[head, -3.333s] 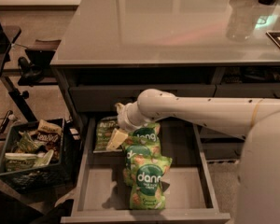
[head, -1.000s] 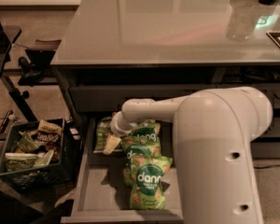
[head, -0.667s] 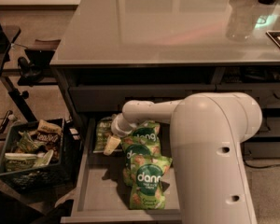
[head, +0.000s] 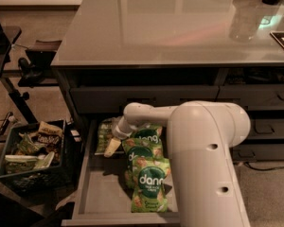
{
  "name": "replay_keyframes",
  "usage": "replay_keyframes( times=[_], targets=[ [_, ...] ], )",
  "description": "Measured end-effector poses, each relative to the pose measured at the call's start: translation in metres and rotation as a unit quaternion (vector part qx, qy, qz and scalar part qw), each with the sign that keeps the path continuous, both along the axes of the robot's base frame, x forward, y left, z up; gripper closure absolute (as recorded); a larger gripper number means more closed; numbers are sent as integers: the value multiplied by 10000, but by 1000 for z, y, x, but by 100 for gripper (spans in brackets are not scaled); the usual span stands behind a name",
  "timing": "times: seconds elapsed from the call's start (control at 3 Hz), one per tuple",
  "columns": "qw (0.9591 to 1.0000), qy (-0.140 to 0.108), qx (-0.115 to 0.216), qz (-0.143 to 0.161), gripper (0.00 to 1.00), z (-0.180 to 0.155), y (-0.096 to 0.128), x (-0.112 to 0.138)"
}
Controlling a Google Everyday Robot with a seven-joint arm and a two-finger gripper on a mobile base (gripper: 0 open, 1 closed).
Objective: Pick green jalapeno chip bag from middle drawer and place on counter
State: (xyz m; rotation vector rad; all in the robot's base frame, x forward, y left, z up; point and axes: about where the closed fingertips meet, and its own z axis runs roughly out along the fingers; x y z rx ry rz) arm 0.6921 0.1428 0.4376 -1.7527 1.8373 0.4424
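Observation:
Next, my gripper closes on the green jalapeno chip bag's side (head: 111,136), next to the bright green dang bags at the back of the open middle drawer.
The green jalapeno chip bag (head: 103,132) lies flat at the back left of the open middle drawer (head: 83,178), partly under my arm. My gripper (head: 112,146) reaches down into the drawer and sits at the bag's front right edge, touching or just above it. My white arm (head: 203,145) covers the drawer's right side. The glossy grey counter (head: 170,27) spans the view above the drawer.
Three bright green "dang" bags (head: 149,190) lie in a row down the drawer's middle. A black crate (head: 33,157) of snacks stands on the floor to the left. Closed grey drawers (head: 274,98) are at the right. A glass (head: 244,25) stands on the counter.
The gripper has come down and left from the drawer's back to the jalapeno bag. The arm's big joint has swung in over the drawer's right side. In the last second the arm's elbow has swung further left, while the gripper has hardly moved.

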Motion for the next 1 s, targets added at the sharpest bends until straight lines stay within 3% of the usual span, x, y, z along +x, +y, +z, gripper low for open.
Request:
replay_keyframes(
  times=[1.0],
  targets=[
    [9998, 148, -122, -77, 0, -41, 13, 17]
  ],
)
